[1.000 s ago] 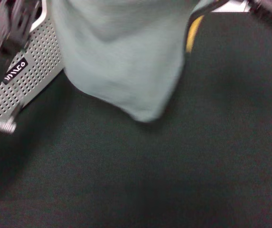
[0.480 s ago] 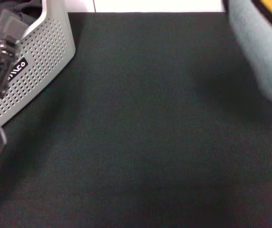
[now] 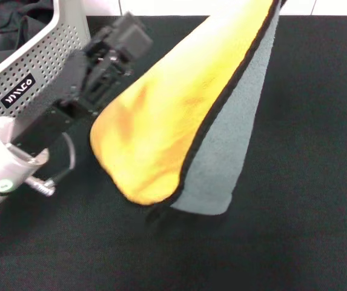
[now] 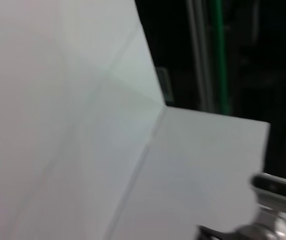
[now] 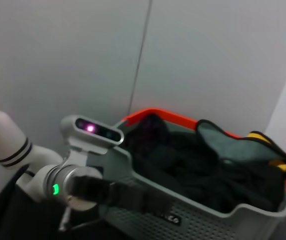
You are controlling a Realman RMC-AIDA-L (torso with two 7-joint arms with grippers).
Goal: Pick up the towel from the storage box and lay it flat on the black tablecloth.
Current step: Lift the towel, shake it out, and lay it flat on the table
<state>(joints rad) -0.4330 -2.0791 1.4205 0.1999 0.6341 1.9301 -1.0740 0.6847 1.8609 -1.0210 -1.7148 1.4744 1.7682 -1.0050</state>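
Observation:
My left gripper should next close on the lower end of the towel's black edging point(image 3: 172, 200), where the orange-yellow side meets the grey-green side.
The towel point(image 3: 173, 115) stretches slantwise above the black tablecloth point(image 3: 294, 230), orange-yellow face up and grey-green face showing along its right side. Its upper end runs out of the head view at the top right, and its lower end droops close to the tablecloth. My left gripper point(image 3: 97, 91) reaches from the lower left up to the towel's left edge, its fingers in plain view beside it. The storage box point(image 3: 34, 66) stands at the far left. My right gripper is partly in view at the bottom edge of the left wrist view.
A black cloth point(image 5: 182, 165) fills the storage box point(image 5: 257, 220), and a grey-green and yellow piece with black edging point(image 5: 220, 145) lies on it. My left arm point(image 5: 68, 185) is in front of the box. A white wall stands behind.
The towel swung from upper centre to the right edge, and now spans the middle with its orange face up. My left arm has come in from the left edge to the towel.

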